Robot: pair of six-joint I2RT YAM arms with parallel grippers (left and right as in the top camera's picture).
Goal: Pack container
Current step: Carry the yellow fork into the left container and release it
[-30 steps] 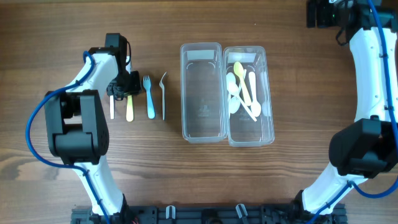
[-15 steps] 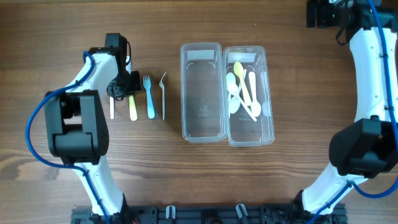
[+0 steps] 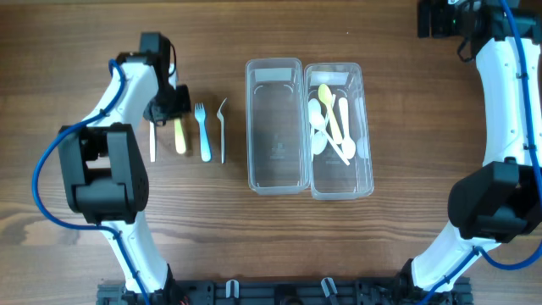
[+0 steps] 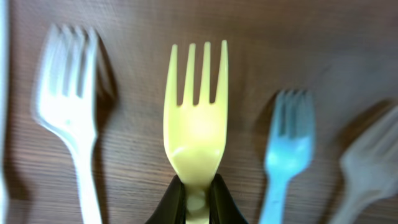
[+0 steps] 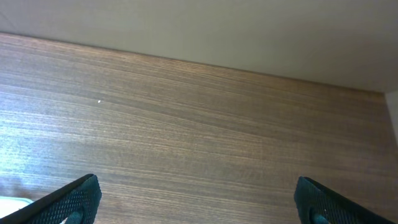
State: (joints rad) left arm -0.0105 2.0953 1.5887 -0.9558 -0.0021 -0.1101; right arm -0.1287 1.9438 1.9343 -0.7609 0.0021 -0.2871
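The yellow fork will drop from my left gripper into the far half of the empty clear container point(image 3: 263, 114).
My left gripper point(image 3: 172, 110) is shut on the handle of a yellow fork point(image 3: 179, 137) at the left of the table. In the left wrist view the yellow fork point(image 4: 196, 118) points away with its tines up, and the black jaws point(image 4: 196, 200) pinch its neck. Beside it lie a white fork point(image 4: 67, 106), a blue fork point(image 4: 290, 140) and a second white fork point(image 4: 373, 158). Two clear containers stand mid-table: the left one point(image 3: 275, 127) is empty, the right one point(image 3: 367, 157) holds a yellow spoon point(image 3: 329, 103) and several white spoons point(image 3: 320, 127). My right gripper point(image 5: 198, 199) is open over bare wood.
From above, the white fork point(image 3: 152, 144), blue fork point(image 3: 203, 131) and second white fork point(image 3: 223, 127) lie in a row between my left arm and the containers. The right arm point(image 3: 508, 93) runs along the table's right side, its gripper point(image 3: 440, 17) at the far right corner.
My left gripper has shut on the yellow fork and shifted toward the far edge; the fork has moved with it. The right arm has not moved.
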